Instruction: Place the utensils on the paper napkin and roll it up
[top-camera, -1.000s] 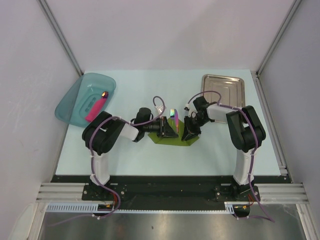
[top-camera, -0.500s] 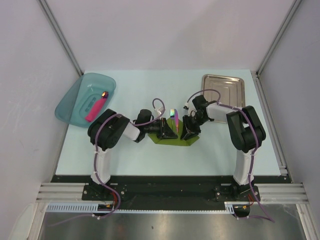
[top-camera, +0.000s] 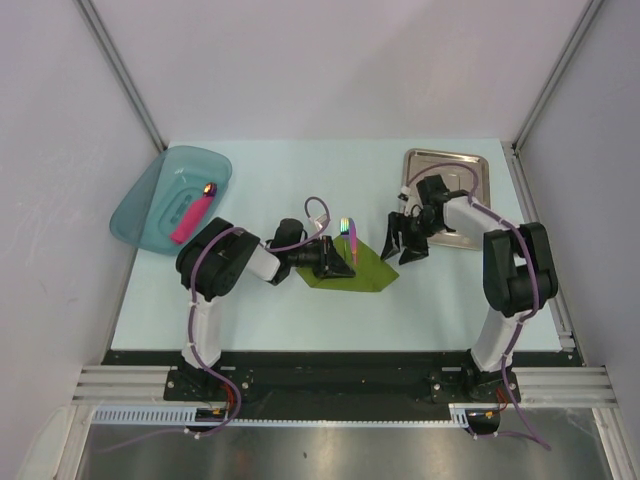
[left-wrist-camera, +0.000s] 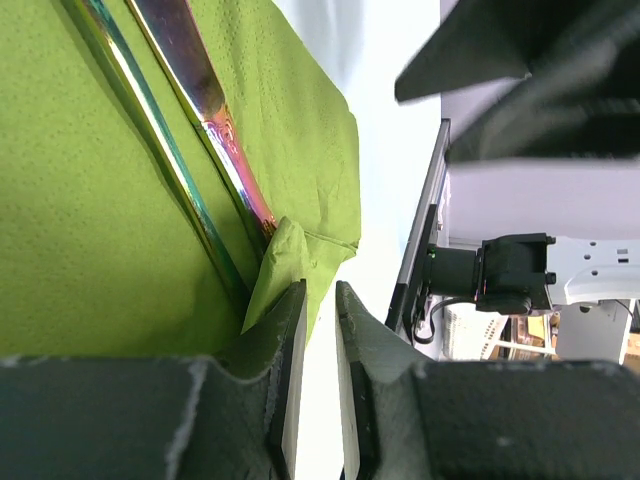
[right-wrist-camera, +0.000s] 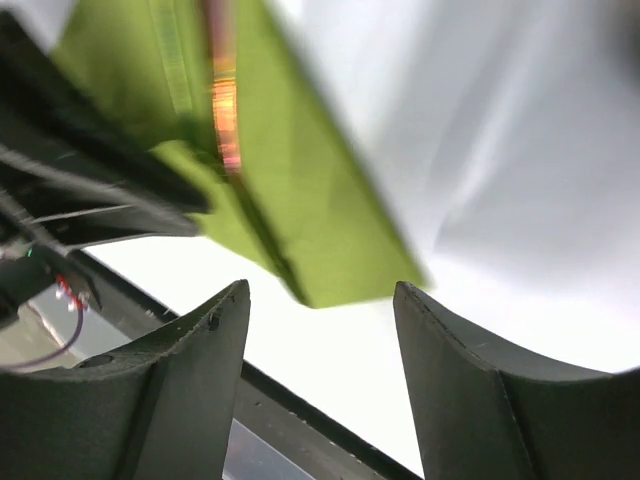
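Next, I pinch the napkin's loose corner, which lies flat beside the utensils, with my right gripper and pull it across the utensil ends (top-camera: 354, 261) toward my left gripper.
The olive-green paper napkin (top-camera: 370, 268) lies at the table's middle, with the two iridescent utensils (top-camera: 347, 230) on it, their tips sticking out at its far edge. In the left wrist view both utensils (left-wrist-camera: 205, 95) run side by side across the napkin (left-wrist-camera: 90, 210), and a small folded-up corner rises by one finger. My left gripper (top-camera: 340, 262) (left-wrist-camera: 320, 292) rests at the napkin's left part with only a narrow gap between its jaws, and bare table shows in that gap. My right gripper (top-camera: 403, 247) (right-wrist-camera: 320, 295) is wide open and empty, just right of the napkin (right-wrist-camera: 310, 200).
A silver steel tray (top-camera: 470, 170) sits at the back right, behind the right arm. A teal plastic tub (top-camera: 145, 205) at the back left holds a rolled-up pink napkin (top-camera: 190, 215).
My right gripper has let go of the napkin's right side and pulled back to the right, towards the tray. The napkin's right part now lies flatter. The left gripper has moved down a little.
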